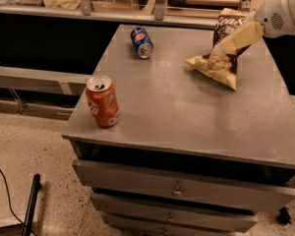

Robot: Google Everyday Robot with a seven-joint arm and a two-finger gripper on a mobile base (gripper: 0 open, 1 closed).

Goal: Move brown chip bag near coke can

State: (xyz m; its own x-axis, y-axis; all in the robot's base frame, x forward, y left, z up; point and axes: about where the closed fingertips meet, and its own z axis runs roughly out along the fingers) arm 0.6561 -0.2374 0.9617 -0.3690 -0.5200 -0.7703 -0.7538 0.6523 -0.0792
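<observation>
Next, I grip the middle of the side edge (241, 52) of the brown chip bag, nearest the white arm.
The brown chip bag (221, 63) lies at the far right of the grey cabinet top (187, 112), its upper end tilted up toward the back. The gripper (221, 48) reaches in from the upper right on a white arm (280, 14). It sits right at the bag's upper middle, covering part of the lettering. The coke can (103, 102) stands upright near the front left corner, far from the bag.
A blue Pepsi can (141, 42) lies on its side at the back left of the top. Drawers (177, 191) run below the front edge. A counter with rails stands behind. A black pole (30, 205) and a cable lie on the floor at the left.
</observation>
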